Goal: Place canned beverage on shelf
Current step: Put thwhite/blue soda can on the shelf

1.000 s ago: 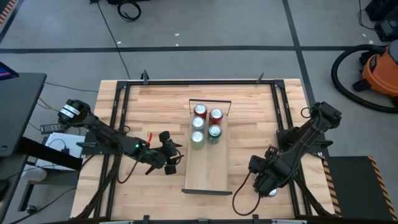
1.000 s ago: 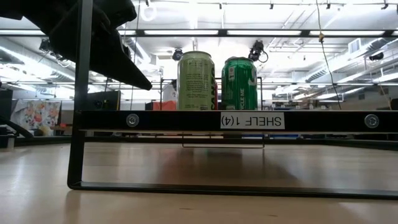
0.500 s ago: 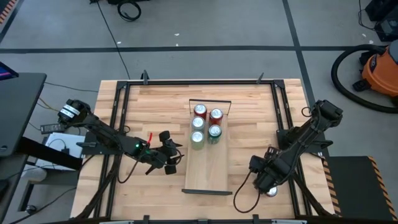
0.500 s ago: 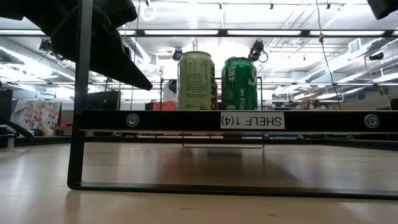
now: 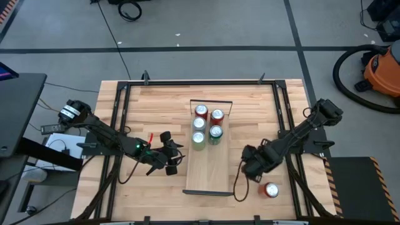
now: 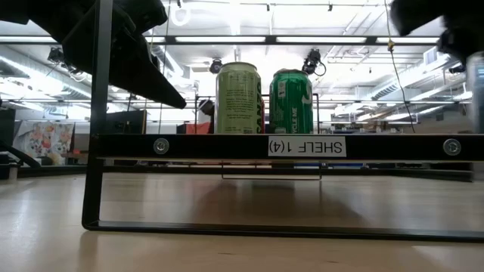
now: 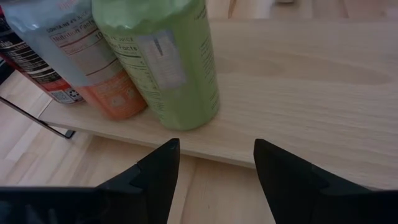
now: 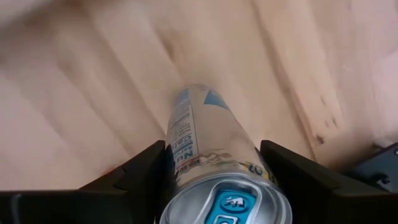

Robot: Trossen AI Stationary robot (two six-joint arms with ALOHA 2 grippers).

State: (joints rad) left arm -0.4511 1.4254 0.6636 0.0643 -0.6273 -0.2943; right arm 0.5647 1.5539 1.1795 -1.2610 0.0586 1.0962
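Observation:
My right gripper has the silver-and-blue can to place. I will set it down with that gripper on the shelf (image 5: pixel 216 153) just in front of the dark green can.
The shelf (image 5: pixel 209 172) is a light-wood plank lying down the middle of the table. Several cans (image 5: pixel 207 126) stand upright at its far end. My right gripper (image 5: pixel 250 165) hovers just right of the shelf, shut on a silver-and-blue canned beverage (image 8: pixel 205 143). The high view hides that can under the gripper, and the low view shows it at the right edge (image 6: pixel 476 113). My left gripper (image 5: pixel 172 162) waits open at the shelf's left side, its fingers (image 7: pixel 163 163) pointing at a light green can (image 7: pixel 168 62) and touching nothing. My right gripper pinches the silver-and-blue can between its two fingers, on opposite sides of its wall just below the top rim (image 8: pixel 177 158). The fingers come from above and slant down along the can, whose top faces the wrist. The can hangs below them, clear of the table.
A red can (image 5: pixel 270 190) stands on the table near the front right, in front of my right gripper. Black metal rails (image 5: pixel 125 125) frame the tabletop on all sides. The near half of the shelf plank (image 5: pixel 206 178) is bare wood. An orange vacuum cleaner (image 5: pixel 381 72) sits on the floor beyond the right edge.
My right gripper has moved from over the front-right spot toward the shelf, leftward and a little toward the far edge, carrying the silver-and-blue can. That can now shows at the low view's right edge. The red can is uncovered where the gripper was.

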